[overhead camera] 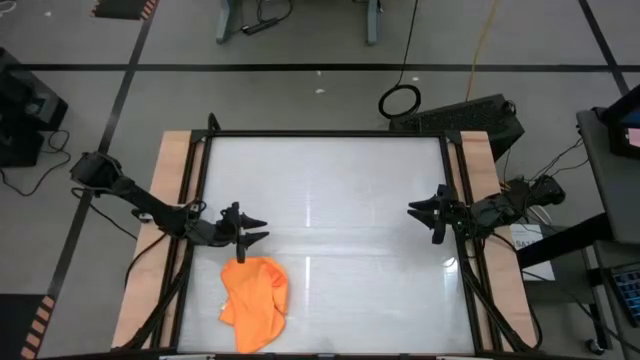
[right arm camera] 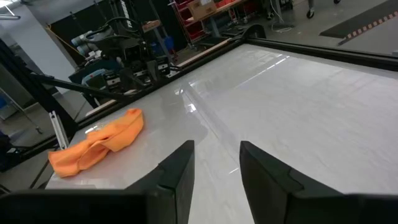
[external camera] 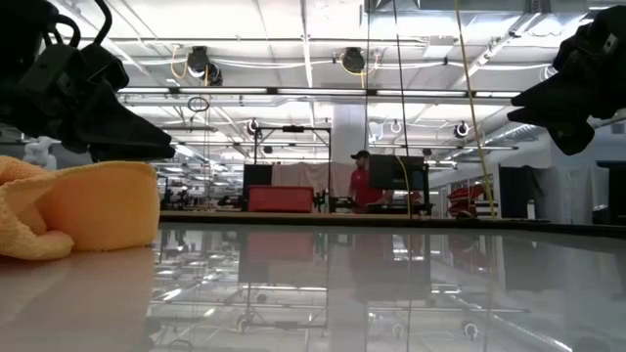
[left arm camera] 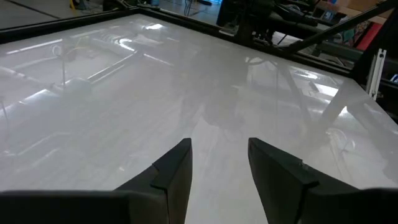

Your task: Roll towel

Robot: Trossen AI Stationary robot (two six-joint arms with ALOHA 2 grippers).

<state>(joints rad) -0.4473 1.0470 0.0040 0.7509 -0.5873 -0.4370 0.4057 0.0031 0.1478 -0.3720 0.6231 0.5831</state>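
Note:
My left gripper is to close on the far edge of the orange towel (overhead camera: 240,268), at the end closest to my left arm, and pinch a fold there.
The orange towel (overhead camera: 255,303) lies crumpled in a loose heap on the white table near its front left corner; it also shows in the low view (external camera: 78,210) and in the right wrist view (right arm camera: 99,148). My left gripper (overhead camera: 254,230) is open and empty, hovering just beyond the towel's far edge. My right gripper (overhead camera: 418,214) is open and empty at the table's right side, far from the towel. The left wrist view shows the open left gripper (left arm camera: 219,163) over bare table; the towel is out of that view.
The white tabletop (overhead camera: 330,190) is framed by dark rails with wooden strips (overhead camera: 170,180) along both sides. A black keyboard-like unit (overhead camera: 470,118) and cables lie beyond the far right corner. A person (external camera: 362,181) stands far off in the room.

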